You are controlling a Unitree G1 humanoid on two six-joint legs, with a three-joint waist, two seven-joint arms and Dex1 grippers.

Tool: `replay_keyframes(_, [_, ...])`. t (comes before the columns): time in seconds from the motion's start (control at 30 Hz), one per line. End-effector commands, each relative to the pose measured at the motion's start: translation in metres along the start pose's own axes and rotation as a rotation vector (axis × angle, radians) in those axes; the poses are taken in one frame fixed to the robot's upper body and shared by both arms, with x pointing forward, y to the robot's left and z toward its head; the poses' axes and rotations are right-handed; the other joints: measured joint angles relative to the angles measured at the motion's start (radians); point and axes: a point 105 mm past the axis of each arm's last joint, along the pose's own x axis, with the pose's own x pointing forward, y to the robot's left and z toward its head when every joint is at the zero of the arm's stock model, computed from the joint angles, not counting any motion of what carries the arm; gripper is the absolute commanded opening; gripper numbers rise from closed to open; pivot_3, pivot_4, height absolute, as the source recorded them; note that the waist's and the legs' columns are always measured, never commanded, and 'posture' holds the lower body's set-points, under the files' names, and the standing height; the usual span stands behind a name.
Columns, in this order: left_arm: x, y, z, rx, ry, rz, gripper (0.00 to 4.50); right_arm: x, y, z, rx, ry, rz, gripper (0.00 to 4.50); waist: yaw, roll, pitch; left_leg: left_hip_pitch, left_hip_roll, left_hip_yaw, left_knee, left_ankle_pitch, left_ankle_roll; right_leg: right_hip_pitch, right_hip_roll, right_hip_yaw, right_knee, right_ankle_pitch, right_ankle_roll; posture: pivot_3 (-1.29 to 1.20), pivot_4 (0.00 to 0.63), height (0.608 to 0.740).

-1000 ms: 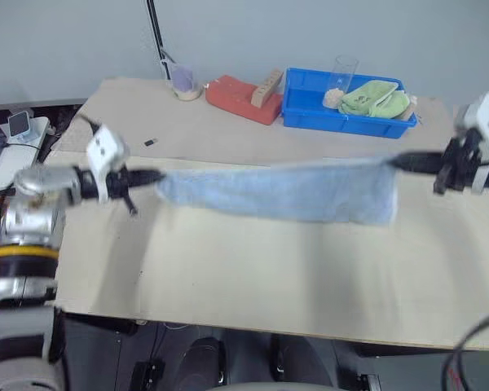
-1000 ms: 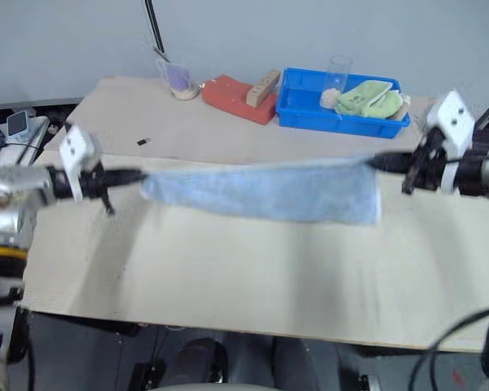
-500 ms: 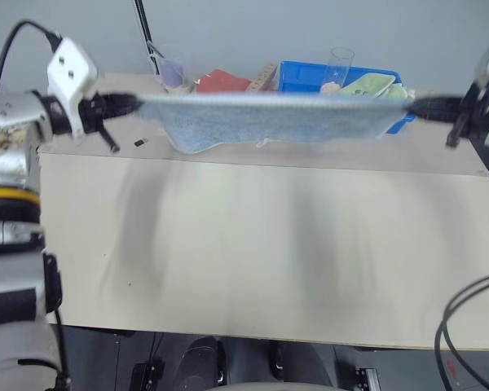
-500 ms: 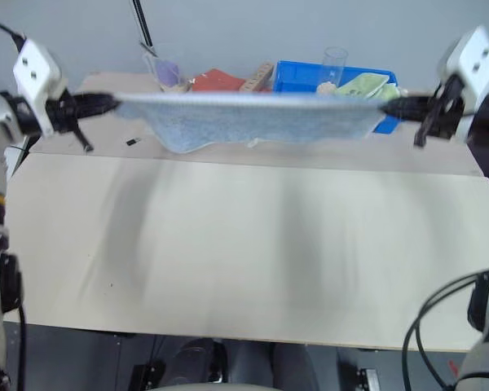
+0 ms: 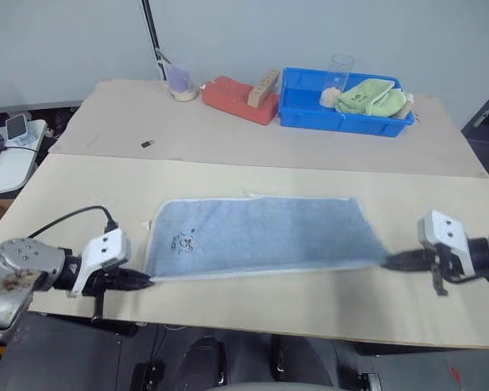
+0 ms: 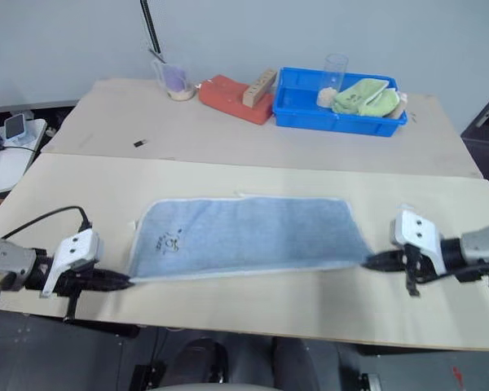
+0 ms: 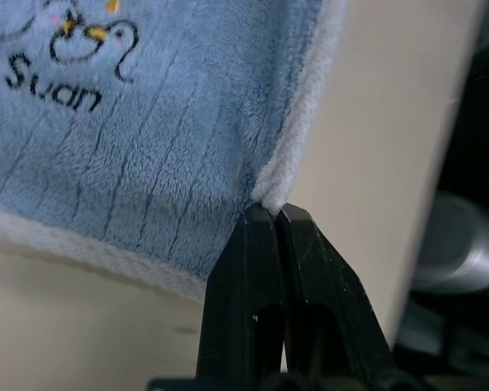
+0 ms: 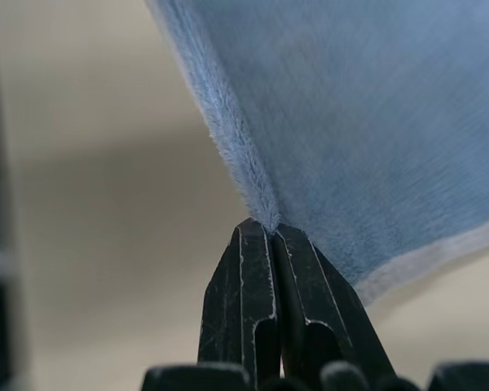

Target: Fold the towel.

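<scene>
I should let go of the towel's near corner, now low at the table's front edge, with my left gripper on the towel's far corner [image 5: 178,203] beyond the embroidered mark.
The light blue towel [image 5: 261,236] is spread out with its far part on the near table and its near edge held up off it, its long side running left to right, whitish edging around it and a small dark embroidered mark [image 5: 185,239] near its left end. My left gripper [image 5: 144,282] is shut on the towel's near left corner [image 7: 269,194]. At the other end, my right gripper [image 5: 389,263] is shut on the near right corner [image 8: 265,213]. Both grippers sit low at the table's front edge, pointing inward toward each other.
At the back stands a blue bin [image 5: 297,110] with a lime-green cloth [image 5: 375,96] and a clear cup [image 5: 340,72]. Left of it lie a red block [image 5: 240,98] and a purple-filled cup [image 5: 180,83]. A small dark item [image 5: 147,144] rests on the far table.
Both grippers swung the stretched towel up and back over the table, then down toward the front edge. The towel went from hanging in the air to lying partly on the table, its near edge still held up.
</scene>
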Motion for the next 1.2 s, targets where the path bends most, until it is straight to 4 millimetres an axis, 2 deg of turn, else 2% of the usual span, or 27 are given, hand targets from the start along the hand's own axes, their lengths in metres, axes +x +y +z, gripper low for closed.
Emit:
replay_keyframes(0.03, [-0.016,0.017,0.011,0.015,-0.021,0.096,0.0,-0.011,-0.01,0.012,0.034,-0.019,-0.052,0.03,0.0,0.0,0.0,0.001,0.0,0.0,0.0,0.0,0.0,0.0,0.0,0.0,0.0,0.0,0.0,0.0,0.15,0.689])
replay_keyframes(0.2, [-0.022,0.049,0.018,0.03,-0.033,0.15,0.0,-0.007,-0.031,0.027,0.151,-0.084,-0.084,0.03,-0.001,0.0,0.0,0.001,-0.001,0.001,-0.001,0.0,0.0,0.0,0.001,0.0,0.001,0.0,-0.001,0.0,0.15,0.689])
replay_keyframes(0.23, [-0.02,0.056,0.021,0.033,-0.046,0.149,0.0,-0.006,-0.039,0.03,0.183,-0.101,-0.1,0.03,-0.001,0.0,0.0,0.001,-0.001,0.001,-0.001,0.0,0.0,-0.001,0.001,0.0,0.001,0.0,-0.002,0.0,0.15,0.689])
replay_keyframes(0.27, [-0.017,0.063,0.025,0.034,-0.057,0.154,0.0,-0.004,-0.047,0.033,0.212,-0.113,-0.119,0.03,-0.001,0.0,0.0,0.002,-0.001,0.001,-0.002,0.0,0.0,0.0,0.001,0.0,0.001,0.003,-0.009,0.0,0.15,0.689])
replay_keyframes(0.5, [-0.003,0.11,0.041,0.035,-0.127,0.254,0.0,0.002,-0.083,0.041,0.316,-0.121,-0.196,0.03,0.0,0.0,0.0,-0.005,-0.004,0.007,0.0,0.0,0.0,-0.003,0.001,-0.001,0.0,0.004,-0.01,0.0,0.15,0.689])
replay_keyframes(0.8, [0.012,0.14,0.064,0.046,-0.218,0.369,0.0,0.002,-0.103,0.037,0.376,-0.114,-0.277,0.03,-0.003,0.0,0.0,-0.01,-0.003,0.005,0.003,0.0,0.0,-0.004,0.001,-0.002,0.0,0.005,-0.009,0.0,0.15,0.689])
replay_keyframes(0.83, [0.013,0.143,0.068,0.047,-0.236,0.377,0.3,0.003,-0.102,0.037,0.385,-0.116,-0.269,0.0,-0.003,0.0,0.0,-0.01,-0.003,0.004,0.004,0.0,0.0,-0.004,0.001,-0.002,0.0,0.005,-0.009,0.0,0.15,0.689])
replay_keyframes(0.9, [0.013,0.146,0.074,0.064,-0.245,0.391,0.86,0.002,-0.102,0.037,0.399,-0.13,-0.28,0.7,-0.003,0.0,0.0,-0.01,-0.003,0.004,0.004,0.0,0.0,-0.004,0.001,-0.003,0.0,0.005,-0.009,0.0,0.15,0.689])
replay_keyframes(1.13, [0.001,0.154,0.077,0.116,-0.249,0.461,4.2,-0.017,-0.115,0.045,0.389,-0.211,-0.415,3.08,-0.005,0.0,0.0,-0.011,-0.002,0.002,0.005,0.0,0.0,-0.004,0.001,-0.003,0.001,0.005,-0.009,0.0,0.15,0.689])
replay_keyframes(1.17, [-0.002,0.154,0.078,0.125,-0.253,0.467,4.5,-0.021,-0.116,0.047,0.387,-0.225,-0.432,3.44,-0.005,0.0,0.0,-0.011,-0.002,0.002,0.005,0.0,0.0,-0.004,0.001,-0.003,0.001,0.005,-0.009,0.0,0.15,0.689])
replay_keyframes(1.2, [-0.005,0.152,0.08,0.142,-0.261,0.467,4.5,-0.026,-0.115,0.049,0.385,-0.241,-0.445,3.76,-0.005,0.0,0.0,-0.011,-0.002,0.001,0.005,0.0,0.0,-0.004,0.001,-0.003,0.001,0.005,-0.009,0.0,0.15,0.689])
